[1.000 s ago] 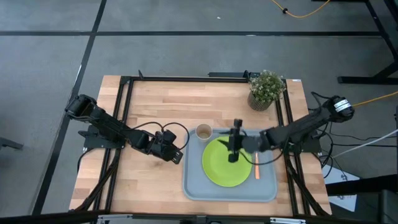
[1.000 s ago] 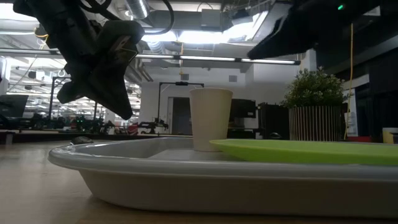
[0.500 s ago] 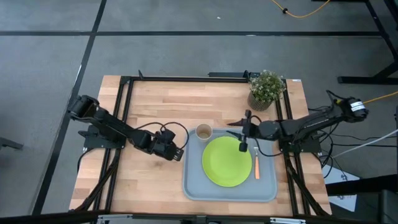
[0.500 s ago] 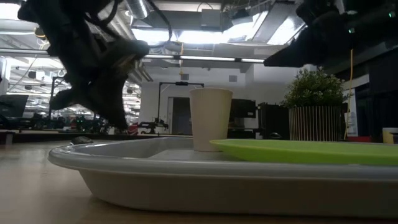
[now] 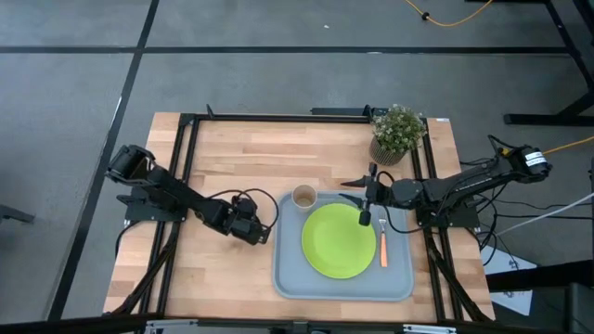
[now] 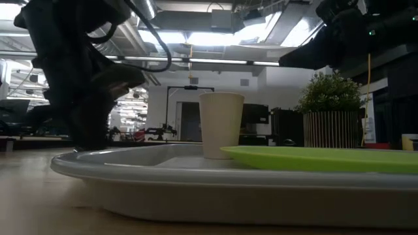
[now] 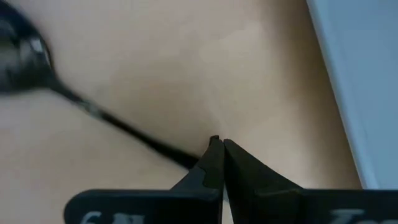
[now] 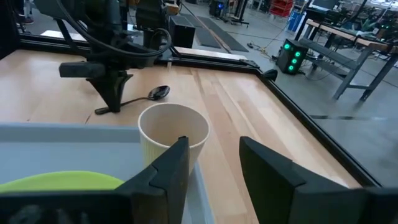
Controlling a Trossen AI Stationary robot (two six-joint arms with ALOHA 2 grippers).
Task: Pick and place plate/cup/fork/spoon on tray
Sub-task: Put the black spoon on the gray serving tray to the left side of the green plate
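Observation:
The end of the spoon's slanting handle is at my left gripper, so it should open, turn in line and grip the handle nearer the spoon's bowl [image 7: 88, 107].
The lime-green plate [image 5: 339, 239], the tan cup [image 5: 303, 196] and the orange-handled fork [image 5: 382, 249] rest on the grey-blue tray [image 5: 288, 269]. The cup stands upright in the tray's far left corner. The dark spoon [image 7: 25, 50] lies flat on the wood left of the tray; it also shows in the right wrist view [image 8: 158, 93]. My left gripper [image 7: 219, 144] is shut and points down, with its tips at the table by the spoon's handle end. My right gripper [image 8: 211, 142] is open and empty, above the tray's far edge, just right of the cup [image 8: 173, 127]. My left gripper stands with shut fingers at the free end of the spoon's handle [image 7: 177, 154], coming from above and pointing down. One finger [image 7: 202, 171] hides the handle's tip. I cannot tell whether the fingers touch the handle. The spoon lies flat on the table.
A potted green plant [image 5: 397, 133] stands at the table's far right corner. A black frame rail [image 5: 278, 117] runs along the far and side edges. Bare wood [image 5: 223, 158] lies left of and beyond the tray.
My left gripper has come down from above the table to the tabletop at the spoon's handle end. My right gripper has drawn back from over the plate toward the table's far right edge and now stays beside the cup.

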